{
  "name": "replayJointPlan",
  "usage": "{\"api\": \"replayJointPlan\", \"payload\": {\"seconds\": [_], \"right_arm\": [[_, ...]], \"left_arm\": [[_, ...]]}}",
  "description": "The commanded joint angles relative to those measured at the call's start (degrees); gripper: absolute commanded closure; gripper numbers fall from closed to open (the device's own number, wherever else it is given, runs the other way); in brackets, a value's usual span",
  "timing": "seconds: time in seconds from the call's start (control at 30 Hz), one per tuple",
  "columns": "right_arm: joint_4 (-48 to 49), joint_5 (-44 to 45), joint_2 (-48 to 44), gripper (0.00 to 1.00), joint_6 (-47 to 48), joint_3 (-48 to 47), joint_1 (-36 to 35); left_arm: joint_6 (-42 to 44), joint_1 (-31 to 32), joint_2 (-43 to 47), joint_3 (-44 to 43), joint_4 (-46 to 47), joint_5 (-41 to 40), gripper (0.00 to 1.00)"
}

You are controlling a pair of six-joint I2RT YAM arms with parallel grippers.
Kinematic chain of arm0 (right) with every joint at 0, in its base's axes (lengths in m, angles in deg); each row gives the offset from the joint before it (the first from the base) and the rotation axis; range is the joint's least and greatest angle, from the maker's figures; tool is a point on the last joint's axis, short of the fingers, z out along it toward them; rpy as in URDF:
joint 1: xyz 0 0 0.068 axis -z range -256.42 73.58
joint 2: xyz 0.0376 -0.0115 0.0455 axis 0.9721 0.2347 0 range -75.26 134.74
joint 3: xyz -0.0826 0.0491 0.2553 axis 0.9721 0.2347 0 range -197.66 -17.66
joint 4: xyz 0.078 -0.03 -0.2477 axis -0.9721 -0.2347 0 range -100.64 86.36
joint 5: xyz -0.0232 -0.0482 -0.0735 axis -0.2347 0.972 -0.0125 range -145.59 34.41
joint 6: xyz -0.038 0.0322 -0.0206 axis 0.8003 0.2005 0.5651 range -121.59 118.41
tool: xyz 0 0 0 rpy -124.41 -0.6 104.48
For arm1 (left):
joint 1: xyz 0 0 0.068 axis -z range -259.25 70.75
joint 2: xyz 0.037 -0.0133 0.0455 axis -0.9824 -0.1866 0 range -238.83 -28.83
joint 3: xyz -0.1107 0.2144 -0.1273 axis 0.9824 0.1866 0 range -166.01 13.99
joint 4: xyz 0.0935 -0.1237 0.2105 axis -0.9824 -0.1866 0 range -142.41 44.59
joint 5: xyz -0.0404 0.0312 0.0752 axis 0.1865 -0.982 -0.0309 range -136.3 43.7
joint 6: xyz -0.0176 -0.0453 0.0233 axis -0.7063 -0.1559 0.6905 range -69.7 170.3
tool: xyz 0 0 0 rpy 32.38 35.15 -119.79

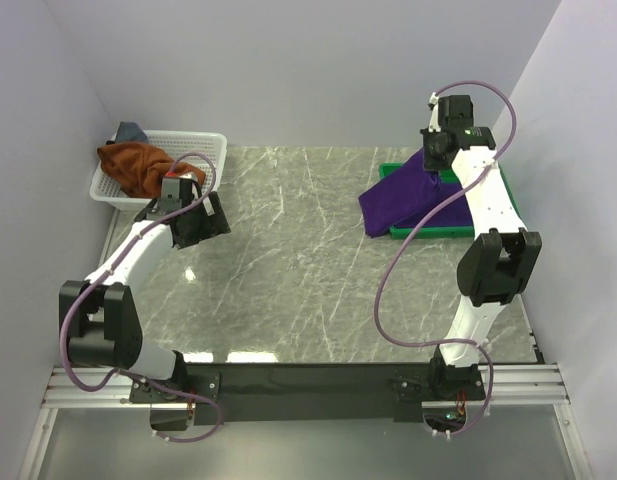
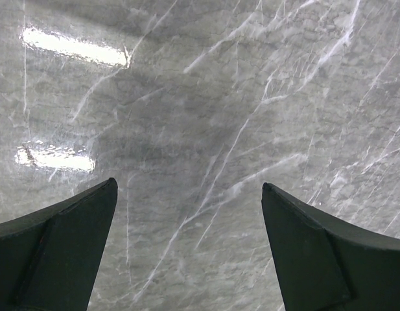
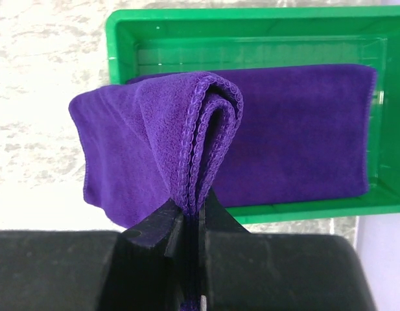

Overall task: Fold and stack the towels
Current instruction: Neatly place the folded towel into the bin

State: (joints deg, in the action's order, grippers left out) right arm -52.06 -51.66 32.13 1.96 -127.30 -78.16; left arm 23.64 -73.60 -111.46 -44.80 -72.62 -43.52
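Next, my right gripper lays the folded purple towel down on the flat purple cloth inside the green tray (image 1: 435,205) (image 3: 259,138).
A folded purple towel (image 1: 403,195) hangs from my right gripper (image 1: 435,150) and drapes over the green tray (image 1: 443,232) at the back right. In the right wrist view the gripper (image 3: 194,206) is shut on the towel's stitched edges (image 3: 206,142), and another folded purple towel (image 3: 297,136) lies in the tray (image 3: 251,32). A rust-brown towel (image 1: 136,165) is bunched in the white basket (image 1: 210,148), with a grey-blue towel (image 1: 130,132) behind it. My left gripper (image 1: 198,222) hovers open over bare marble next to the basket, its dark fingers (image 2: 63,246) wide apart.
The marble tabletop (image 1: 288,250) spans the middle. White walls close in the back and both sides. The basket sits in the back-left corner and the tray at the back right. A black rail (image 1: 308,385) carries both arm bases at the near edge.
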Motion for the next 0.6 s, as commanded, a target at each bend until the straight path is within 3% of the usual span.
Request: {"api": "replayJointPlan", "payload": {"seconds": [0.0,0.57], "right_arm": [[2.02,2.93,-0.25,1.0,1.81,-3.3,0.42],[2.9,5.66,-0.87,1.0,4.88,-3.56,3.14]], "left_arm": [[0.02,-0.38,-0.6,-0.98,1.36,0.64,0.02],[0.02,-0.55,-2.45,-0.98,1.19,1.7,0.03]]}}
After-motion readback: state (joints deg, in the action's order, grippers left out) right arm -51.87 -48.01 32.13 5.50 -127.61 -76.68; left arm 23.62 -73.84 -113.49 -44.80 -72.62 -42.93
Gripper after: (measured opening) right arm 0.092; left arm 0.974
